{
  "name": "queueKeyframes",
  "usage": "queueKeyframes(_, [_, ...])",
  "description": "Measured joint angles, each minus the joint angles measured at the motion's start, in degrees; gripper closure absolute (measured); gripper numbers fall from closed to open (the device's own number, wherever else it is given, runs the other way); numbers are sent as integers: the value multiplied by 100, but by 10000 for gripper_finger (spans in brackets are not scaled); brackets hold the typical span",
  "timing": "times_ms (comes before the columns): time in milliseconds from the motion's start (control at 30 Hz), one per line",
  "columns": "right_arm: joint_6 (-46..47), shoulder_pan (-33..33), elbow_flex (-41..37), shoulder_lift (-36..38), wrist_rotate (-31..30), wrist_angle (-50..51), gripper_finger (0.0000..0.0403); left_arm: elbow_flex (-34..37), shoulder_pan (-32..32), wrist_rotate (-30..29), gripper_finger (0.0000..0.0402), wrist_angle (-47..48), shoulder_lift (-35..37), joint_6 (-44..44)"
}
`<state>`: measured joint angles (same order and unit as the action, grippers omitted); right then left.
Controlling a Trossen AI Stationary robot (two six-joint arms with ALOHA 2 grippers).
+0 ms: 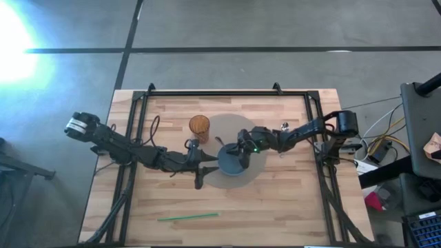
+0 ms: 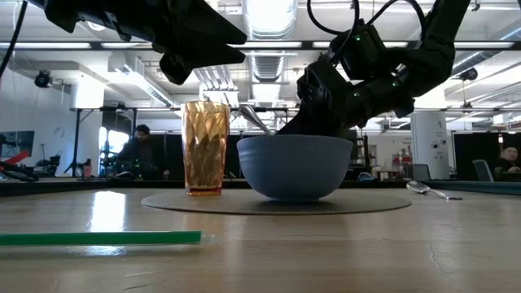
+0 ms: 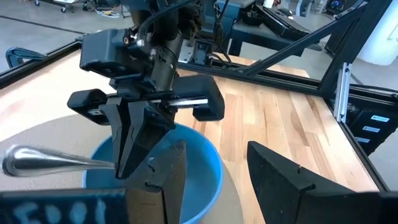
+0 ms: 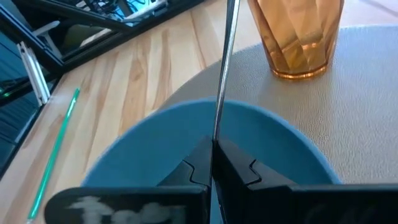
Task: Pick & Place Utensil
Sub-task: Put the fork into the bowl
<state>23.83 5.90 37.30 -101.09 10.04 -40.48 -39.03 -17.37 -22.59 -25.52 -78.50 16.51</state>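
Next, I should let go of the metal utensil with my right gripper over the blue bowl (image 1: 229, 153) (image 4: 216, 155), but only once my left gripper's fingers, still open and empty, have closed on it.
A blue bowl (image 1: 233, 167) stands on a round grey mat (image 1: 256, 134), with an amber cup (image 1: 199, 126) upright beside it on the mat's far left. My right gripper (image 1: 238, 152) is over the bowl, shut on a metal fork (image 3: 37, 160). The fork's handle end (image 2: 247, 111) sticks out past the bowl's rim toward the cup. My left gripper (image 1: 204, 170) is open and empty, just left of the bowl and above the table. It also shows in its own wrist view (image 3: 230, 180). My right gripper pinches the fork's thin handle (image 4: 216, 138) between its two fingers, at the end near the tines. The fingers (image 3: 133, 144) point down into the bowl's opening, slanting in from the table's right, and lie across the handle. Whether the fork touches the bowl, I cannot tell.
A green straw (image 1: 187, 217) lies near the table's front edge. A spoon (image 2: 430, 190) lies on the wood right of the mat, toward the far side. A black frame (image 1: 213, 93) runs around the table's edges.
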Motion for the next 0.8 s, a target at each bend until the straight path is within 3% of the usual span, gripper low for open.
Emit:
queueKeyframes(367, [-519, -113, -3, 727, -16, 757, 394, -3, 16, -79, 239, 372, 0, -109])
queueKeyframes(667, [-1699, -455, 8, 959, 25, 727, 394, -20, 82, -925, 238, 349, 0, -210])
queueKeyframes(800, [-1975, -451, 92, 939, 26, 707, 394, -98, 160, -997, 239, 309, 0, -142])
